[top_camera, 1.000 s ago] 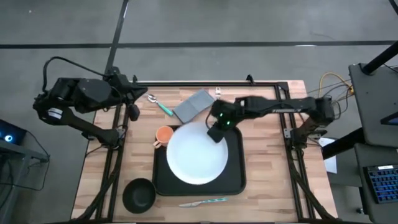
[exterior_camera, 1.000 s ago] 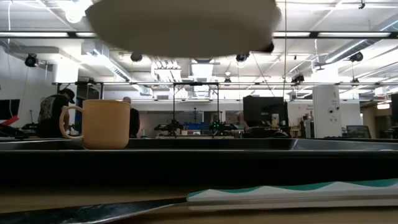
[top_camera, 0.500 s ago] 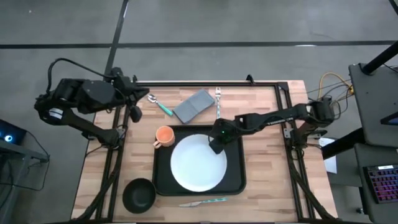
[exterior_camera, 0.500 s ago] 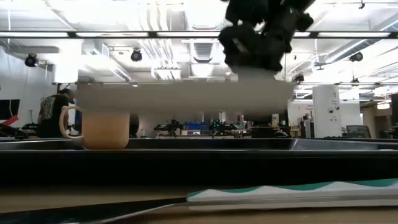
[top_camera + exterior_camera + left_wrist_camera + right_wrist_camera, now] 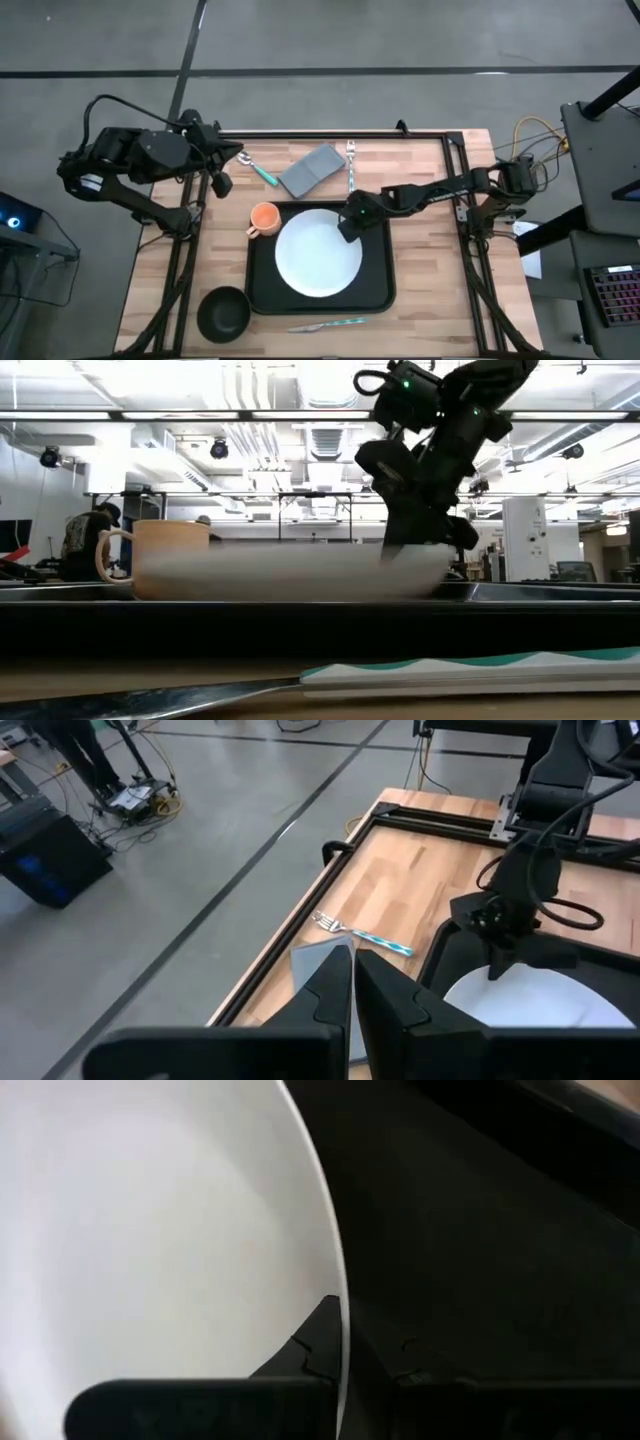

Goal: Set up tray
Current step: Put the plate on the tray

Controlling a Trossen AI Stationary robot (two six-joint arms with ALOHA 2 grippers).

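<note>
Next, I set the white plate near the middle of the black tray (image 5: pixel 314 261) with my right gripper, slightly toward the black bowl.
The black tray (image 5: pixel 375 290) lies in the middle of the table, with the round white plate (image 5: pixel 318 253) on or just above its floor. My right gripper (image 5: pixel 348 225) is at the plate's far right rim and shut on it. An orange mug (image 5: pixel 263 217) stands at the tray's far left corner. In the low view the plate (image 5: pixel 290 572) shows blurred, low behind the tray's rim (image 5: pixel 320 615), below the right gripper (image 5: pixel 415 550). My left gripper (image 5: pixel 215 182) hangs shut over the table's far left corner, touching nothing. My right gripper pinches the plate's rim (image 5: pixel 336 1280) at its far right side, with one finger (image 5: pixel 305 1355) over the plate's inner face and the other over the tray (image 5: pixel 480 1230). The fingers come from above, slanting down from the right. The plate lies about level, low in the tray; whether it rests there, I cannot tell.
A teal-handled spoon (image 5: pixel 258 170), a grey folded napkin (image 5: pixel 312 168) and a fork (image 5: pixel 351 165) lie along the far edge. A small black bowl (image 5: pixel 222 312) sits at the near left corner. A teal-handled knife (image 5: pixel 325 325) lies in front of the tray.
My right gripper has moved down and a little toward the near edge, still shut on the plate. The plate has come down from high above the tray to the level of the tray's rim.
</note>
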